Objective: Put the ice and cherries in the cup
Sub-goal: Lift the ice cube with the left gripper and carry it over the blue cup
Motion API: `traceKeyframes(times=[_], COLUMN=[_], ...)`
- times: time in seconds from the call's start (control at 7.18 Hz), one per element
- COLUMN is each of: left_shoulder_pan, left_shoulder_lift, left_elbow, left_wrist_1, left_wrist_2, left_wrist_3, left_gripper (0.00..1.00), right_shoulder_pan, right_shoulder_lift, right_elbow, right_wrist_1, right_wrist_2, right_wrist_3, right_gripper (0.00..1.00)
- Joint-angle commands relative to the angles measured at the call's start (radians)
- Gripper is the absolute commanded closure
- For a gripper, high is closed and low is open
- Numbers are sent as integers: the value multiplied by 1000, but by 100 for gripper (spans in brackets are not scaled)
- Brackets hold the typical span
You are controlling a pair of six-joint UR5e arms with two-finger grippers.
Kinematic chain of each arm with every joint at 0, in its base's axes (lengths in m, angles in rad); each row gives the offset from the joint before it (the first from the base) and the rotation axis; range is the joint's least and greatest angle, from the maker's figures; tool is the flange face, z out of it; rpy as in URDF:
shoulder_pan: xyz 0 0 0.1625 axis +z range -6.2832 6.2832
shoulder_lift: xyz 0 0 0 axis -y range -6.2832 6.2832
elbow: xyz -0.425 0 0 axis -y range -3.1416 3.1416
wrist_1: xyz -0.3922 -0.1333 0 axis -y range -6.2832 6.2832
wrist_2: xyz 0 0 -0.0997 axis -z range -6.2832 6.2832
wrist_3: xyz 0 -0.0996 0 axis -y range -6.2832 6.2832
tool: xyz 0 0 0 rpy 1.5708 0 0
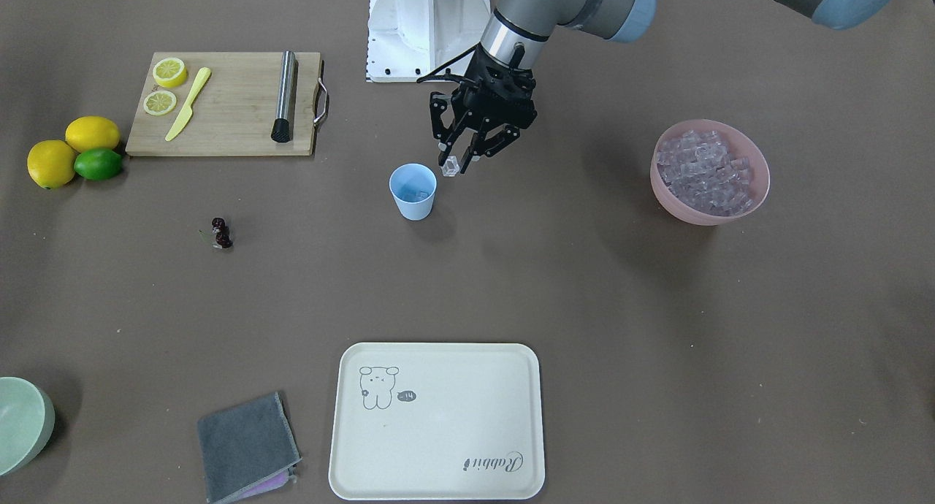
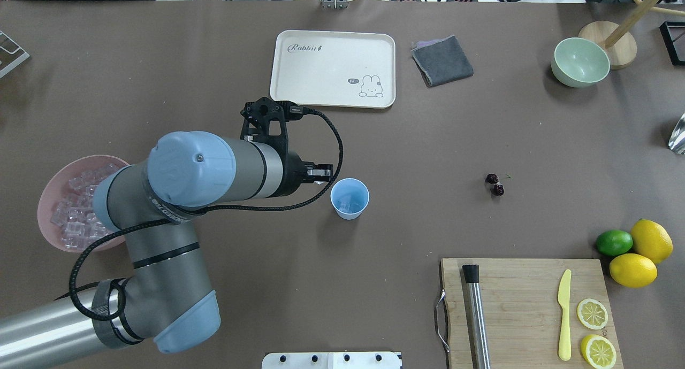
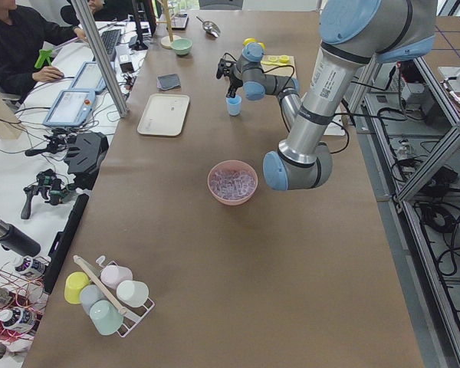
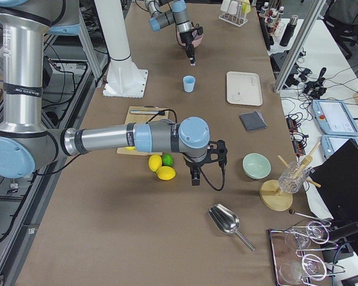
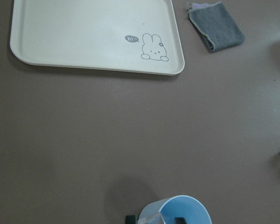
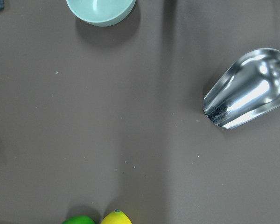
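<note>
Next, my left gripper releases the clear ice cube onto the ice at the bottom of the light blue cup (image 1: pixel 418 196) (image 5: pixel 181 215).
The light blue cup (image 1: pixel 413 191) stands upright mid-table, with a few ice cubes (image 2: pixel 348 200) on its bottom. My left gripper (image 1: pixel 459 163) hangs just beside and above the cup's rim, shut on one clear ice cube (image 1: pixel 450 167). In the left wrist view that cube (image 5: pixel 149 218) sits between the fingertips, over the cup's (image 5: pixel 177 211) edge. A pink bowl (image 1: pixel 752 190) holds the rest of the ice (image 1: pixel 705 172). The dark cherries (image 1: pixel 221 233) lie on the table apart from the cup. My right gripper (image 4: pixel 194 180) shows only in the exterior right view, near the lemons; I cannot tell its state.
A wooden cutting board (image 1: pixel 234 124) carries lemon halves, a yellow knife and a steel muddler. Two lemons (image 1: pixel 91 133) and a lime lie beside it. A cream tray (image 1: pixel 438 431), a grey cloth (image 1: pixel 247 445), a pale green bowl (image 1: pixel 22 424) and a metal scoop (image 6: pixel 247 88) sit farther out.
</note>
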Motion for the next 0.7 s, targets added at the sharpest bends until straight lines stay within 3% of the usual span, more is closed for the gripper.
traceKeyframes(times=[0.0, 0.56], left_shoulder_pan=[37, 77], left_shoulder_lift=[-35, -88], left_elbow=[48, 116], left_wrist_1=[-4, -8], left_wrist_2=[72, 156], left_wrist_3=[-1, -1], left_gripper=[100, 100], right_shoulder_pan=[-5, -12], right_shoulder_lift=[3, 10], right_elbow=[3, 3], right_wrist_1=[0, -2], right_wrist_2=[2, 7], right_wrist_3=[0, 0], right_gripper=[0, 0])
